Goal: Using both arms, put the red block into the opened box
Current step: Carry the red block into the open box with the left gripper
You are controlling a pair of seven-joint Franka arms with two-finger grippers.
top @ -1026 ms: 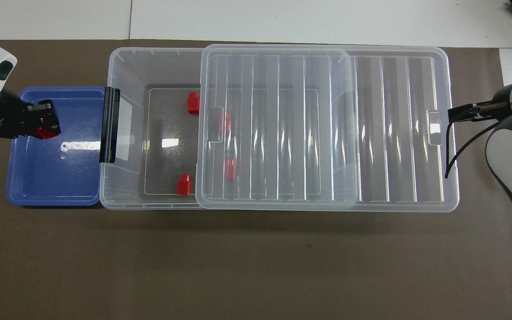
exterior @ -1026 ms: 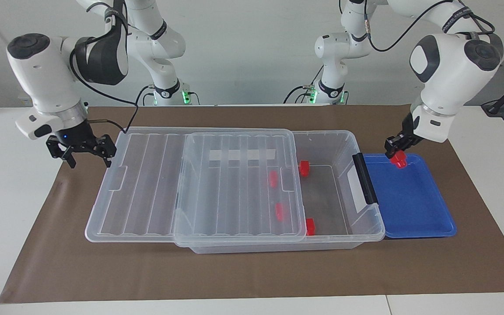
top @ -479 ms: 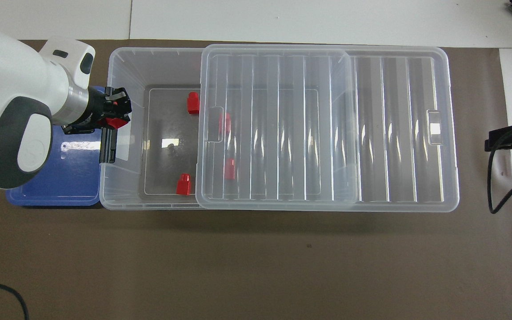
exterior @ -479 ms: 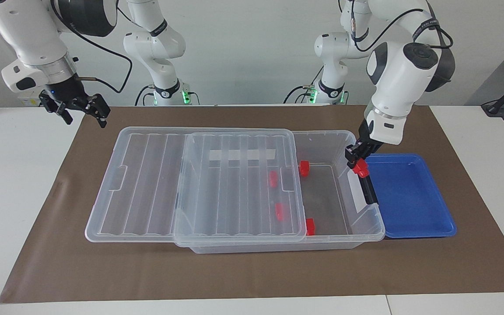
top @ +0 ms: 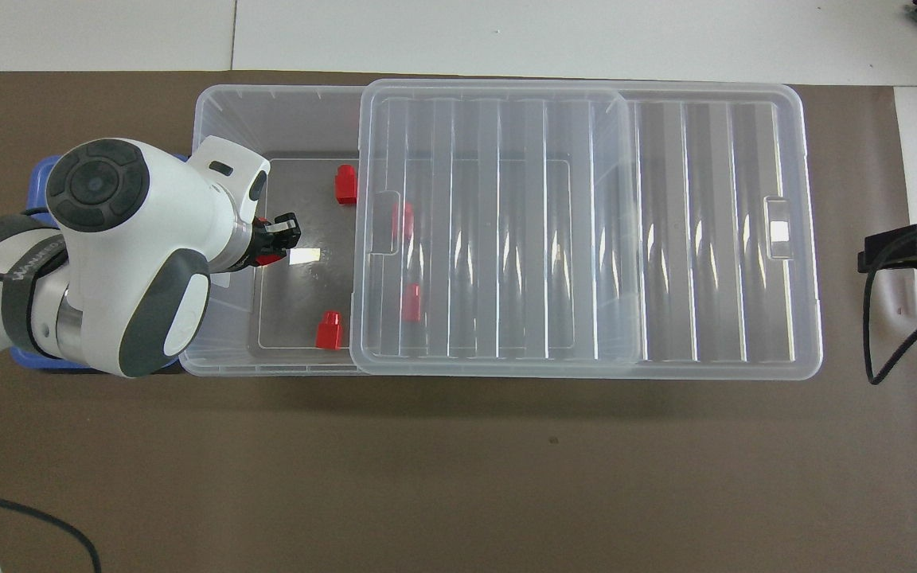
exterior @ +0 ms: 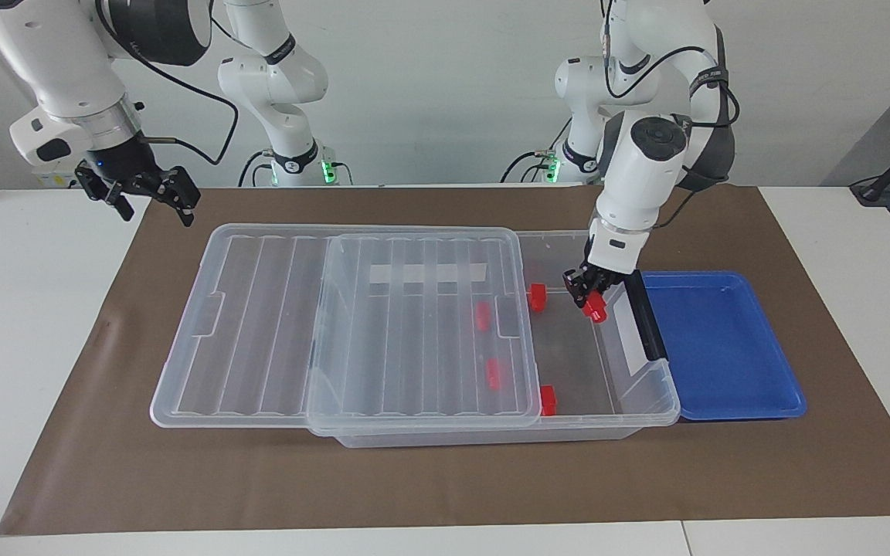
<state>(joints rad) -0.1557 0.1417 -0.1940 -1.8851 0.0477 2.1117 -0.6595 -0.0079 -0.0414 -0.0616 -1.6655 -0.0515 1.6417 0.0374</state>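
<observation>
Next, I lower my left gripper to release the small red block on the box's bottom between the two uncovered red blocks (top: 307,256).
My left gripper (exterior: 585,293) (top: 279,233) is shut on a small red block (exterior: 595,310) (top: 270,257). It holds the block over the uncovered part of the clear box (exterior: 650,386) (top: 267,94), close to the wall with the black latch (exterior: 644,316). The ribbed clear lid (exterior: 414,324) (top: 506,223) is slid toward the right arm's end and covers most of the box. My right gripper (exterior: 153,208) (top: 874,256) stands open and empty, raised over the brown mat past the lid's end.
Several more red blocks lie in the box: two on the bare floor (exterior: 538,296) (exterior: 548,400), two under the lid (exterior: 483,315) (exterior: 495,373). A shallow blue tray (exterior: 723,347) (top: 40,171) stands against the latch end of the box.
My left gripper has carried the red block from over the blue tray, across the latch, to over the uncovered part of the box. The right gripper rose off the lid's end, then held still.
</observation>
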